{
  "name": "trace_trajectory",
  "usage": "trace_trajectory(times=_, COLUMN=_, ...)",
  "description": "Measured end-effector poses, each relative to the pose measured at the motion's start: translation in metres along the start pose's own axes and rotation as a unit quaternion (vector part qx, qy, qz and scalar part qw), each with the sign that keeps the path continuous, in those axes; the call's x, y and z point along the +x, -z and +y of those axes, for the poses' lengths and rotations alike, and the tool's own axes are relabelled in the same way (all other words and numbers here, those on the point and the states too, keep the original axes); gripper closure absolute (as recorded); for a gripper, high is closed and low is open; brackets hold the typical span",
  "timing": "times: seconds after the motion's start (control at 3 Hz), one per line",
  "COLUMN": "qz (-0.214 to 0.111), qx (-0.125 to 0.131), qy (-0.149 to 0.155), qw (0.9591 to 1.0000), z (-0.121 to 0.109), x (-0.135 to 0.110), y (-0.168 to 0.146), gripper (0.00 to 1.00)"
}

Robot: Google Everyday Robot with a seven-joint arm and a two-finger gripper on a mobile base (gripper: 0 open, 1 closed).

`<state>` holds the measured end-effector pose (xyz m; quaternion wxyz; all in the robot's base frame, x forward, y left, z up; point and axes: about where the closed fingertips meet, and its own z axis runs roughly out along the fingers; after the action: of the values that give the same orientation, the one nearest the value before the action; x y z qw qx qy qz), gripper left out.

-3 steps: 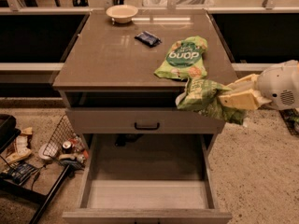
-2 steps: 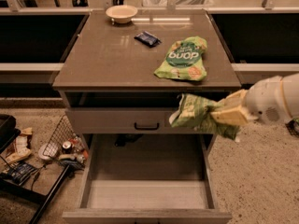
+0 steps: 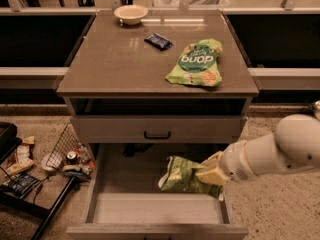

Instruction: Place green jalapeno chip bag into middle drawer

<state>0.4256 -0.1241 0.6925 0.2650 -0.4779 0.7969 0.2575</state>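
Note:
My gripper will let go of the green jalapeno chip bag at the centre of the open middle drawer's pale bottom (image 3: pixel 159 190).
The green jalapeno chip bag (image 3: pixel 181 177) is pale green and crinkled. It hangs in my gripper (image 3: pixel 209 174), which reaches in from the right on a white arm and is shut on the bag's right end. The bag is low over the right half of the open middle drawer (image 3: pixel 150 210), a grey box with a bare pale floor pulled out toward the camera. I cannot tell whether the bag touches the floor. Above it is a closed drawer front with a black bar handle (image 3: pixel 157 134).
On the cabinet top (image 3: pixel 115 64) lie a brighter green bag with white lettering (image 3: pixel 196 64), a small dark blue packet (image 3: pixel 158 41) and a pale bowl (image 3: pixel 130 13). A wire basket with cans and clutter (image 3: pixel 67 156) stands on the floor to the left.
My gripper has carried the bag down and to the left, from beside the cabinet's upper right front to low over the open drawer.

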Motion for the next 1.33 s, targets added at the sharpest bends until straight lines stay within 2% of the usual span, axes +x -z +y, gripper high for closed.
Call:
trace_trajectory(times=0.33, qz=-0.001, qx=-0.035, qy=-0.029, qw=0.9990, z=-0.002, x=0.028, y=-0.066, gripper=1.00)
trace_trajectory(times=0.67, qz=-0.012, qx=-0.056, qy=-0.055, qw=0.9969, z=-0.011, x=0.038, y=-0.117, gripper=1.00)
trace_trajectory(times=1.0, qz=-0.018, qx=-0.066, qy=-0.079, qw=0.9945, z=-0.017, x=0.044, y=-0.157, gripper=1.00)
trace_trajectory(times=1.33, qz=-0.017, qx=-0.057, qy=-0.105, qw=0.9927, z=-0.033, x=0.044, y=-0.194, gripper=0.99)
